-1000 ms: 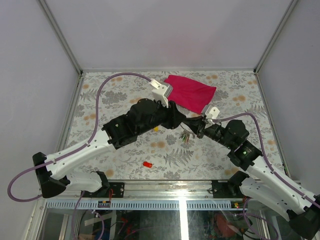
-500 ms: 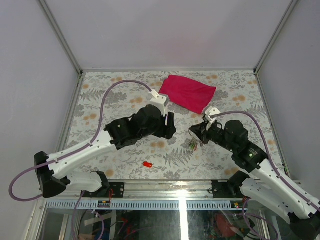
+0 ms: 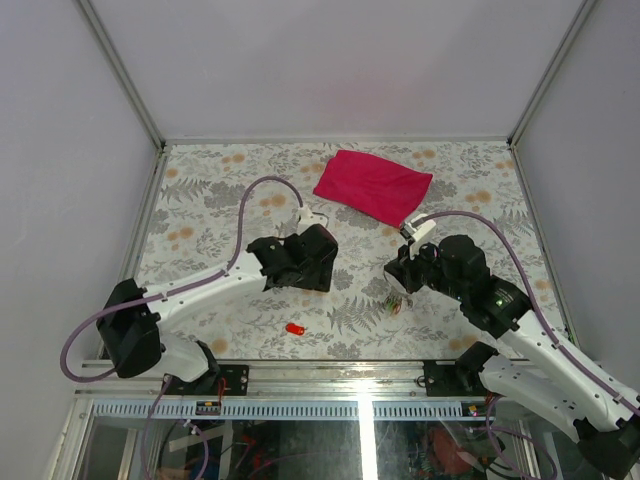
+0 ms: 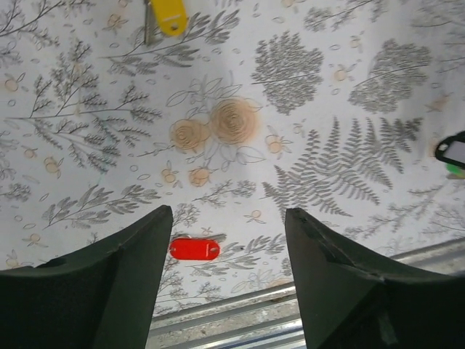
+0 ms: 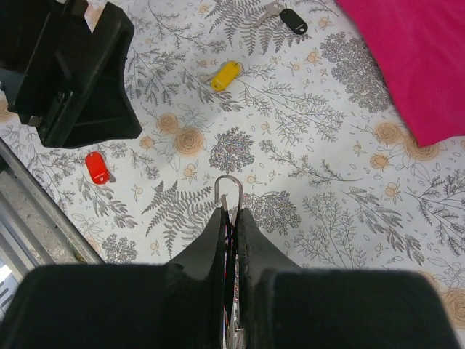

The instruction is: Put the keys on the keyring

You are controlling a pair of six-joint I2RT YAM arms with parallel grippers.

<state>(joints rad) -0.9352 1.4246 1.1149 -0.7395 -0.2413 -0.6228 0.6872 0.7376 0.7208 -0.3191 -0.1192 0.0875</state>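
Observation:
The robot's left gripper should close on the end of the red key (image 3: 289, 327) (image 4: 175, 249) opposite its silver tip, so that the silver tip stays free.
The red key (image 3: 295, 328) lies flat near the table's front edge. In the left wrist view the red key (image 4: 194, 249) shows between my open, empty left gripper's (image 4: 227, 214) fingers, below them. The left gripper (image 3: 305, 283) hovers just behind it. The yellow key (image 5: 225, 75) lies on the table further back and also shows in the left wrist view (image 4: 166, 14). The left arm hides it from above. My right gripper (image 5: 231, 211) is shut on the silver keyring (image 5: 229, 185), whose loop sticks out past the tips. Its bunch of keys (image 3: 393, 302) hangs under the right gripper (image 3: 397, 278).
A magenta cloth (image 3: 373, 187) lies at the back of the floral table (image 3: 200, 200) and shows in the right wrist view (image 5: 414, 58). A small black-headed key (image 5: 293, 19) lies beyond the yellow one. The metal front rail (image 4: 240, 320) runs just past the red key.
The two grippers were together at mid table and have drawn apart. The left arm pulled back toward the front left over the red key. The right gripper came nearer with the keyring.

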